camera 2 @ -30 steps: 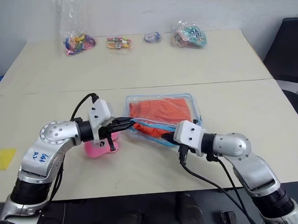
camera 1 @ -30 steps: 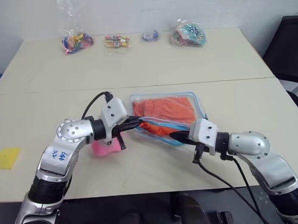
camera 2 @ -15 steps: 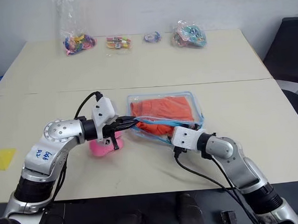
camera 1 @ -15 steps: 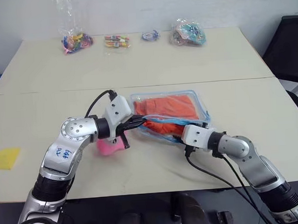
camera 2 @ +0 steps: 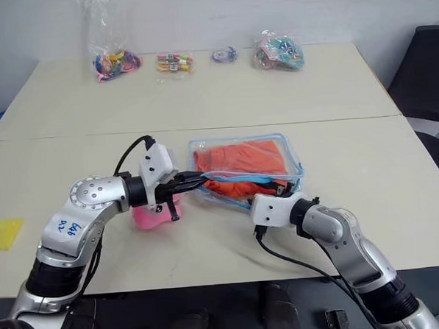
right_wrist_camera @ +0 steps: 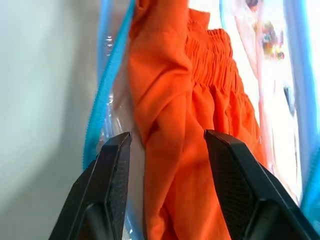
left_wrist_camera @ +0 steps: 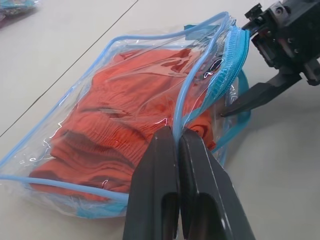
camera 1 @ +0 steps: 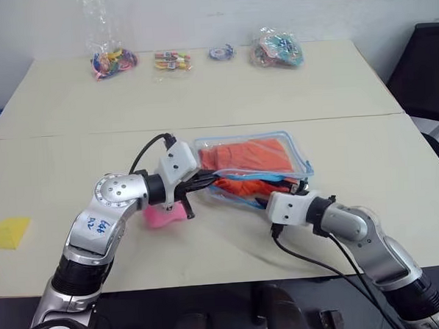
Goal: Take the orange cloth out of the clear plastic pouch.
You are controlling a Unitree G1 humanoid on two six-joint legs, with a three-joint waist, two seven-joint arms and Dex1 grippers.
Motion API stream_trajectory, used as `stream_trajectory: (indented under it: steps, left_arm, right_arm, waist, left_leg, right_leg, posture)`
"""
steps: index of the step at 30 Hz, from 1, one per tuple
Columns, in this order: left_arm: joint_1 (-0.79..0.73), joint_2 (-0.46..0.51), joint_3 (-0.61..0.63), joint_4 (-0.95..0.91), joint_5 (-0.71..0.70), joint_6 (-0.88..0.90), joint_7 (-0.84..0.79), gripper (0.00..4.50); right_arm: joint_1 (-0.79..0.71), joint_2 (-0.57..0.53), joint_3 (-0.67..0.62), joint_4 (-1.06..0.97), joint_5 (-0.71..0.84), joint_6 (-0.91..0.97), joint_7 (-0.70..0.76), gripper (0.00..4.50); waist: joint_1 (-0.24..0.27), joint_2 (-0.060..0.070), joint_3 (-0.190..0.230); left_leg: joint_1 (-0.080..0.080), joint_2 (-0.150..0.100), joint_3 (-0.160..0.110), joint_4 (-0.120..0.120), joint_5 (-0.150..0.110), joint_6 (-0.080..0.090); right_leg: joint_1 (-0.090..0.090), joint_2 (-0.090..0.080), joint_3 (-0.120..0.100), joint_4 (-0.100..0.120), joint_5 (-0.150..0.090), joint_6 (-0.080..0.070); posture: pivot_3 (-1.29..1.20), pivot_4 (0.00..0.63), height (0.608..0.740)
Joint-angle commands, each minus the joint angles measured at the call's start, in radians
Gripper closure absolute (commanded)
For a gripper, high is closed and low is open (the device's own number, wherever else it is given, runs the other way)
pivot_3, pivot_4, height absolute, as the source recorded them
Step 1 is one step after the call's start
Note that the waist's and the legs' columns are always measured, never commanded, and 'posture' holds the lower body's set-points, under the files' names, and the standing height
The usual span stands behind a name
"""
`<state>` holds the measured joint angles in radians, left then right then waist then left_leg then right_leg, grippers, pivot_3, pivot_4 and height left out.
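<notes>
The orange cloth spreads wider than the opening of the robot's right gripper beside the zipper edging, so that gripper should open wider and close around the cloth's fold (right_wrist_camera: 167, 142) before it pulls.
The clear plastic pouch (camera 1: 298, 154) lies mid-table with the orange cloth (camera 1: 252, 155) inside it. My left gripper (camera 1: 209, 181) is shut on the pouch's light-blue zipper edging (left_wrist_camera: 176, 117) and holds the mouth lifted. My right gripper (camera 1: 259, 198) is open at the pouch mouth. In the right wrist view its two fingers (right_wrist_camera: 114, 165) stand on either side of a fold of the orange cloth (right_wrist_camera: 165, 90), just inside the blue edging (right_wrist_camera: 107, 90). One right finger (left_wrist_camera: 260, 95) also shows in the left wrist view, beside the pouch mouth.
A pink plush toy (camera 1: 163, 214) lies under my left wrist. A yellow wedge (camera 1: 9, 232) sits at the table's left edge. Small clear bags of colourful items (camera 1: 112, 61) (camera 1: 276, 49) line the far edge. A black chair (camera 1: 428, 65) stands to the right.
My right gripper has gone from shut to open, rolled, and settled around the cloth fold at the pouch mouth. The left gripper has kept its hold on the edging.
</notes>
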<state>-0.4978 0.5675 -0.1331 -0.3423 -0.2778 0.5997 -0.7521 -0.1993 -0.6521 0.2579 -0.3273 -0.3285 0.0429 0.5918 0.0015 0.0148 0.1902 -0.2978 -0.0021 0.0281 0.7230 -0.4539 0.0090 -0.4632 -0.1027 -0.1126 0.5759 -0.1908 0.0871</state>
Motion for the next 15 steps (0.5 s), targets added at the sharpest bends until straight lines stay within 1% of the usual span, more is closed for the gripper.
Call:
stream_trajectory:
  steps: [1, 3, 6, 7, 11, 15]
  left_arm:
    - [-0.028, -0.009, 0.010, -0.018, -0.002, -0.017, 0.009, 4.50]
    - [-0.032, -0.013, 0.009, -0.021, -0.003, -0.014, 0.009, 4.50]
    - [-0.034, -0.016, 0.007, -0.028, -0.007, -0.009, 0.009, 4.50]
    - [-0.035, -0.016, 0.007, -0.028, -0.007, -0.009, 0.009, 4.50]
    - [-0.038, -0.017, 0.007, -0.021, -0.006, -0.010, 0.009, 4.50]
    - [-0.043, -0.020, 0.009, -0.023, -0.010, -0.004, 0.013, 4.50]
  right_arm:
    - [0.006, 0.008, -0.010, -0.010, -0.053, -0.008, -0.038, 1.73]
    - [0.001, 0.014, -0.002, 0.008, -0.094, -0.015, -0.065, 1.19]
    - [-0.005, 0.024, -0.002, 0.025, -0.139, -0.033, -0.103, 0.14]
    - [-0.006, 0.026, -0.003, 0.027, -0.147, -0.043, -0.112, 0.02]
    - [-0.008, 0.039, -0.004, 0.044, -0.168, -0.022, -0.116, 0.02]
    - [-0.057, 0.068, 0.036, 0.138, -0.211, -0.026, -0.130, 0.02]
  waist:
    - [-0.001, 0.000, 0.000]
    - [-0.002, 0.000, 0.000]
    - [-0.002, 0.000, 0.000]
    - [-0.002, 0.000, 0.000]
    - [-0.002, 0.000, 0.000]
    - [-0.004, -0.001, -0.001]
  left_leg:
    - [0.000, 0.000, 0.000, 0.000, 0.000, 0.000]
    - [0.000, 0.000, 0.000, 0.000, 0.000, 0.000]
    - [0.000, 0.000, 0.001, 0.000, 0.000, 0.000]
    - [0.000, 0.000, 0.001, 0.000, 0.000, 0.000]
    - [0.000, 0.000, 0.001, 0.000, 0.000, 0.000]
    - [0.000, 0.000, 0.002, 0.000, 0.000, 0.000]
  right_leg:
    - [0.000, 0.000, 0.000, 0.000, 0.000, 0.000]
    - [0.000, 0.000, 0.000, 0.000, 0.000, 0.000]
    - [0.001, 0.000, 0.001, 0.000, 0.000, 0.000]
    - [0.001, 0.000, 0.002, 0.000, 0.000, 0.000]
    - [0.001, 0.000, 0.002, 0.000, 0.000, 0.000]
    - [0.002, 0.000, 0.002, 0.001, 0.000, 0.000]
  posture:
    - [0.00, 0.150, 0.740]
    - [0.00, 0.150, 0.740]
    - [0.00, 0.150, 0.740]
    - [0.00, 0.150, 0.740]
    - [0.00, 0.150, 0.740]
    - [0.00, 0.150, 0.740]
